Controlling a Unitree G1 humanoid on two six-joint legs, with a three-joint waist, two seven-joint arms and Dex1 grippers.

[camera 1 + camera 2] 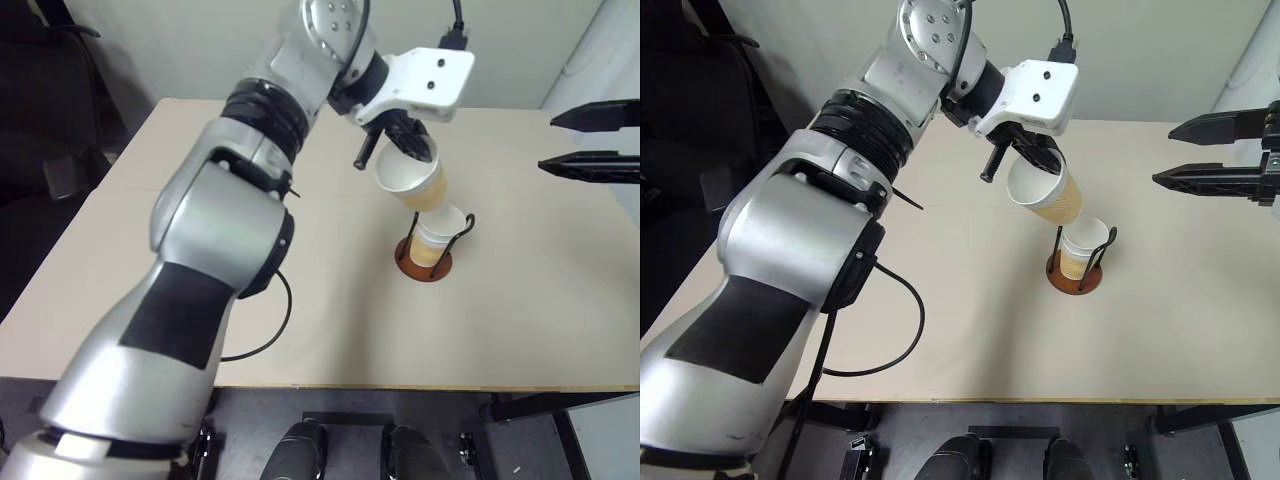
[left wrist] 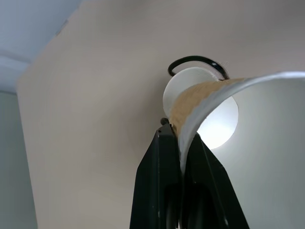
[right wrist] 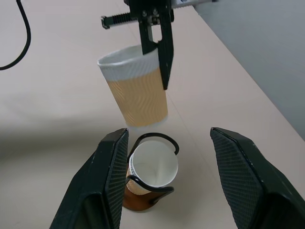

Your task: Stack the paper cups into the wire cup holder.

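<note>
The left gripper needs to release the tan paper cup inside the upright cup [image 1: 437, 220] [image 2: 190, 87] between the black wire loops of the holder.
My left gripper [image 1: 405, 152] is shut on the rim of a tan paper cup [image 1: 413, 180], one finger inside the white mouth and one outside. The cup hangs tilted just above and a little to the left of the wire cup holder [image 1: 423, 268]. The holder's reddish-brown base sits on the table, and one paper cup [image 1: 437, 236] stands upright between its black wire loops. The right wrist view shows the held cup [image 3: 136, 93] over the seated cup [image 3: 152, 164]. My right gripper [image 1: 546, 142] hovers open and empty off to the right of the holder.
The beige table [image 1: 520, 320] has open surface all around the holder. A black cable [image 1: 277, 320] loops from my left arm over the near left part of the table. A dark chair [image 1: 50, 150] stands off the table's left side.
</note>
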